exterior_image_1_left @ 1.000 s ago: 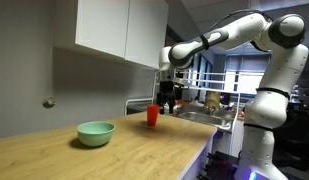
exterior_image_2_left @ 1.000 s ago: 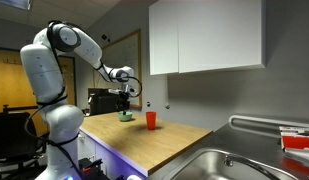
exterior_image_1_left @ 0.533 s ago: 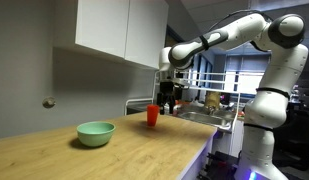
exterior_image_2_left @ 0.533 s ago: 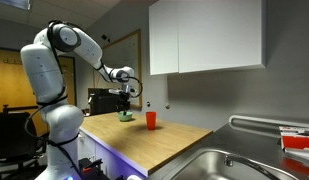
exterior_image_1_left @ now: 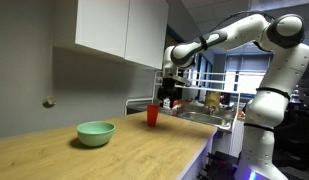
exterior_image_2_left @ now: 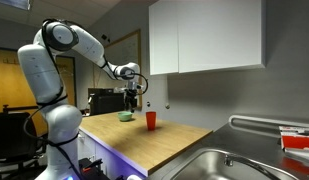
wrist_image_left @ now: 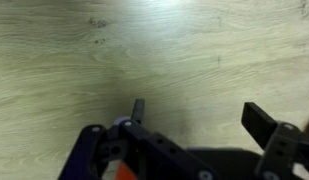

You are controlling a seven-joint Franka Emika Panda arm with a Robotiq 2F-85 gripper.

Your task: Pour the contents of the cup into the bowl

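The red-orange cup has to be lifted over to the bowl, so my gripper will next go to the red-orange cup's rim [exterior_image_1_left: 153, 106] and close there.
The small red-orange cup [exterior_image_1_left: 152, 115] stands upright on the wooden counter, also seen in an exterior view [exterior_image_2_left: 150, 120]. The mint-green bowl [exterior_image_1_left: 95, 133] sits further along the counter; in an exterior view [exterior_image_2_left: 125, 116] it lies behind the gripper. My gripper [exterior_image_1_left: 169, 102] hangs just beside the cup and slightly above it, apart from it [exterior_image_2_left: 133, 97]. In the wrist view the gripper [wrist_image_left: 199, 112] is open and empty over bare wood; a bit of the cup shows at the bottom between the fingers, the bowl does not show there.
The wooden counter [exterior_image_1_left: 144, 155] has a front edge near the arm. White wall cabinets [exterior_image_1_left: 119, 30] hang above. A steel sink [exterior_image_2_left: 229, 165] lies at the counter's end. The robot's white base [exterior_image_1_left: 249, 167] stands beside the counter.
My gripper has risen a little and shifted slightly toward the cup. Cup and bowl have not moved.
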